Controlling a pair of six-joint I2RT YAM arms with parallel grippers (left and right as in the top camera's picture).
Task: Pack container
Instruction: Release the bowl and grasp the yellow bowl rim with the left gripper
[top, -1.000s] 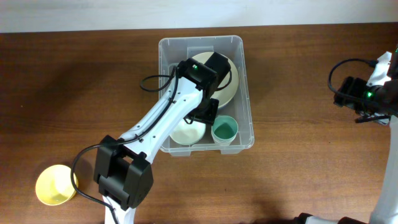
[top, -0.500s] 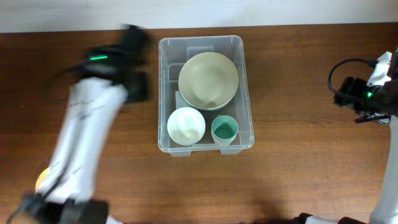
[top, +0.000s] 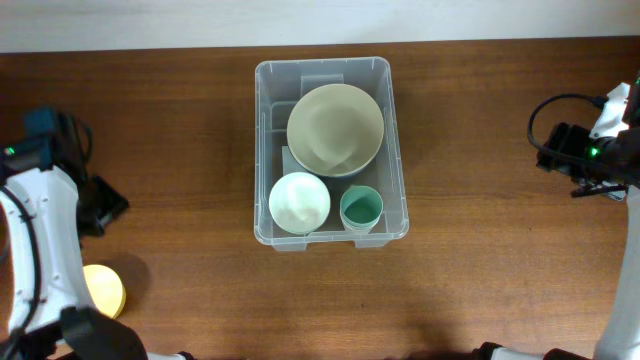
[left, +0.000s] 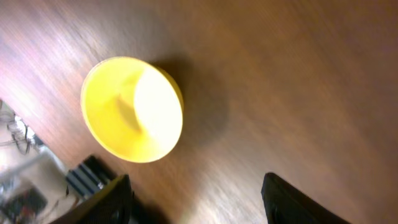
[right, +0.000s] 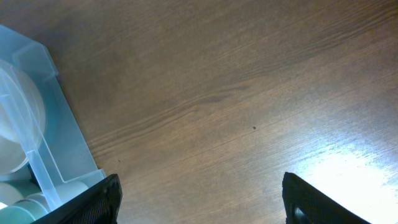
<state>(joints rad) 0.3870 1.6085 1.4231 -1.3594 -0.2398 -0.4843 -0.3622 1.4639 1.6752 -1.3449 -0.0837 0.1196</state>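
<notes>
Next, I move my left gripper to the yellow bowl's rim (top: 118, 273) (left: 180, 104) and close it there, on the side that faces the clear plastic container.
The clear plastic container (top: 395, 130) stands at the table's middle. It holds a large beige bowl (top: 335, 130), a small white bowl (top: 299, 203) and a teal cup (top: 361, 209). A yellow bowl (top: 103, 290) sits on the table at the front left; it also shows in the left wrist view (left: 132, 109). My left gripper (top: 98, 208) is open and empty at the far left, above the table near the yellow bowl. My right gripper (top: 562, 150) is open and empty at the far right, apart from the container, whose corner shows in the right wrist view (right: 43, 143).
The wooden table (top: 480, 280) runs under everything. A black cable (top: 545, 110) loops by the right arm. The table's left edge and some clutter beyond it (left: 25, 180) show in the left wrist view.
My left arm has swung out of the container and far to the left, ending over the table near the yellow bowl. The white bowl stays in the container. The right arm has not moved.
</notes>
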